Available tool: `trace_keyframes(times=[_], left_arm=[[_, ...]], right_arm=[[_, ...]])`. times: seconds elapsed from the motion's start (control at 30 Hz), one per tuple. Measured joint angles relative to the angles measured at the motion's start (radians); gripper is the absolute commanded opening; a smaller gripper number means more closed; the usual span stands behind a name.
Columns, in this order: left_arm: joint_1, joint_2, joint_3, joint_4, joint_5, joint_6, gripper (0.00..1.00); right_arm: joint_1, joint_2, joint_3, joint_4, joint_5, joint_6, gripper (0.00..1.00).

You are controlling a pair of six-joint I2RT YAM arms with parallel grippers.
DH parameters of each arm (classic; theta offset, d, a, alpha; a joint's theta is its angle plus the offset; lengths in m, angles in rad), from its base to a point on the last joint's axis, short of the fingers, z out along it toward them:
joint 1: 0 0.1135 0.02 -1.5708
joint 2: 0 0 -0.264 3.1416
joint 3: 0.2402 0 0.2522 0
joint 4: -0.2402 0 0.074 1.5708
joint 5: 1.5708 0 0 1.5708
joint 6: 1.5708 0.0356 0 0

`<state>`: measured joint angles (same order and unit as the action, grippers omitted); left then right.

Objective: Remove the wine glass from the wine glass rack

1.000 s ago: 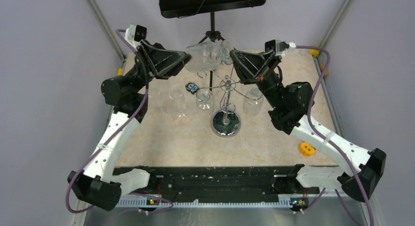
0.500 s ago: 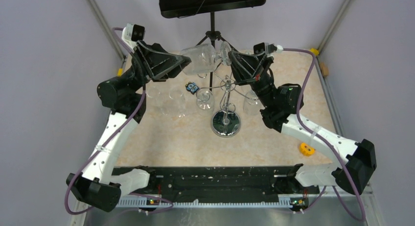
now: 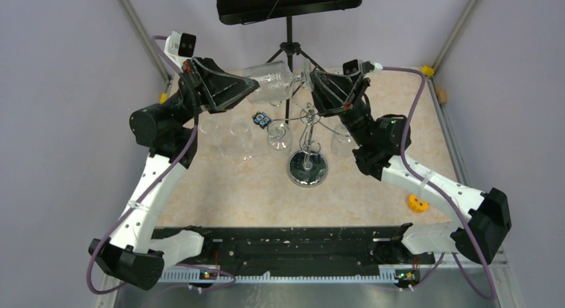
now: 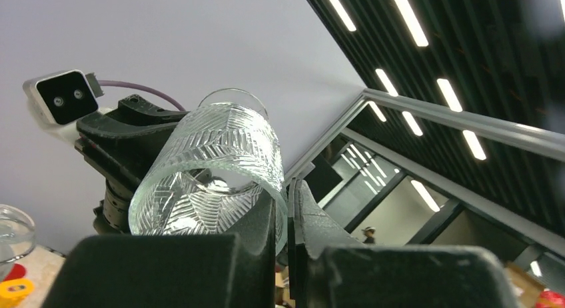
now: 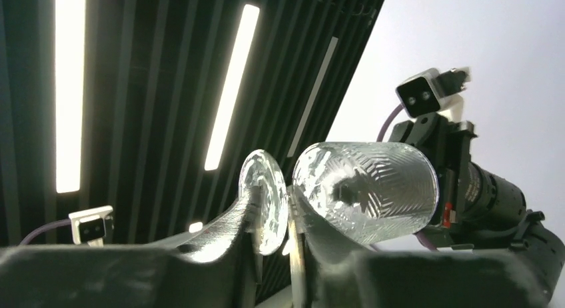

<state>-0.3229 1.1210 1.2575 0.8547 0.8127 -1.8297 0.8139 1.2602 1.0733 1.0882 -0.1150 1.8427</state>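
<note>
Next, I release the wine glass from my left gripper upright on the table (image 3: 194,155), just outside the standing glass farthest from the rack.
A clear cut-pattern wine glass (image 3: 272,81) lies on its side in the air, above and behind the chrome wine glass rack (image 3: 307,169). My left gripper (image 3: 255,85) is shut on the bowl's rim; in the left wrist view the glass (image 4: 213,165) has its wall pinched between the fingers (image 4: 263,225), with the gripper (image 4: 288,211) closed on it. My right gripper (image 3: 312,79) is opening at the glass's round foot (image 5: 265,200), which sits between its fingers (image 5: 226,231); the bowl (image 5: 370,188) points away from the gripper (image 5: 273,218).
Other clear glasses (image 3: 278,136) (image 3: 343,140) hang from the rack's hook arms, and more stand to its left (image 3: 236,140). A black music stand (image 3: 288,1) is behind. A small black-and-blue item (image 3: 260,119) and an orange piece (image 3: 418,203) lie on the table.
The right gripper has turned slightly and begun to open, staying at the glass's foot. The left arm has drawn slightly up and left, and the glass now lies flatter between the two grippers.
</note>
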Motion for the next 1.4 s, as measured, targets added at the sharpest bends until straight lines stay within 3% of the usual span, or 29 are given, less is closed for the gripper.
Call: trace_keyframes(times=[0.2,0.33,0.53,0.7,0.97,1.13,1.23,1.4], left_arm=[[-0.004,-0.037,0.053,-0.134,0.014,0.202,0.0],[-0.006,-0.069,0.092,-0.247,0.002,0.346,0.0],[-0.006,-0.079,0.165,-0.441,-0.059,0.565,0.0],[-0.006,-0.084,0.229,-0.714,-0.206,0.803,0.0],[-0.006,-0.094,0.265,-1.177,-0.663,1.173,0.0],[0.0,-0.052,0.274,-1.379,-0.978,1.322,0.0],[0.045,0.004,0.302,-1.484,-1.081,1.368,0.0],[0.256,0.094,0.307,-1.592,-1.063,1.379,0.0]], right_arm=[[-0.001,0.0,-0.021,-0.029,0.012,-0.043,0.62],[-0.004,-0.005,-0.027,-0.067,0.019,-0.083,0.7],[-0.006,-0.084,-0.032,-0.229,0.05,-0.197,0.7],[-0.006,-0.193,-0.032,-0.399,0.108,-0.332,0.7],[-0.006,-0.344,-0.016,-0.632,0.238,-0.558,0.67],[-0.006,-0.399,-0.016,-0.7,0.299,-0.643,0.66],[-0.006,-0.414,-0.016,-0.732,0.321,-0.676,0.66],[-0.006,-0.427,-0.016,-0.782,0.34,-0.719,0.65]])
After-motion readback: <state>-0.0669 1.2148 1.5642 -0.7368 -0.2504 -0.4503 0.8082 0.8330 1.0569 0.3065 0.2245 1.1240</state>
